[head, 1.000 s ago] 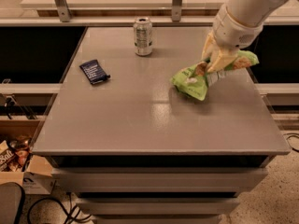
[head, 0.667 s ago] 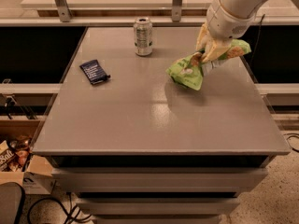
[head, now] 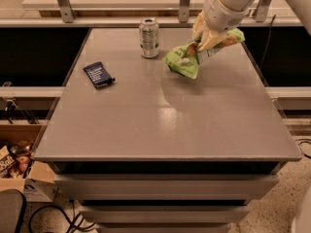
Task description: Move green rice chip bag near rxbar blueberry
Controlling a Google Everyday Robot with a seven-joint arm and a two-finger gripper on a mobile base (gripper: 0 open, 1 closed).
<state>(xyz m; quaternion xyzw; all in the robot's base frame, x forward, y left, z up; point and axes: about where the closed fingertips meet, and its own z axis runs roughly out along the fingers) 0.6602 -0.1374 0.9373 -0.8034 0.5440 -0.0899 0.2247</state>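
My gripper will release the green rice chip bag on the grey table [head: 177, 50], next to the silver-green drink can.
The green rice chip bag [head: 190, 57] is a crumpled light-green foil bag, held up off the table at the back right, its lower end hanging toward the left. My gripper [head: 204, 38] is shut on the bag's upper part, with the white arm coming in from the top right. The rxbar blueberry [head: 98, 74] is a small flat dark navy wrapper with white text, lying on the table at the left. The bag is well to the right of the bar, with the can between them.
A silver-green drink can [head: 148, 37] stands upright at the back middle of the grey table [head: 165, 125], just left of the bag. A cardboard box [head: 19, 171] sits on the floor at the lower left. Metal rails run behind the table.
My gripper has lifted the bag off the table and carried it left and toward the back, closer to the can. The bar and the can have not moved.
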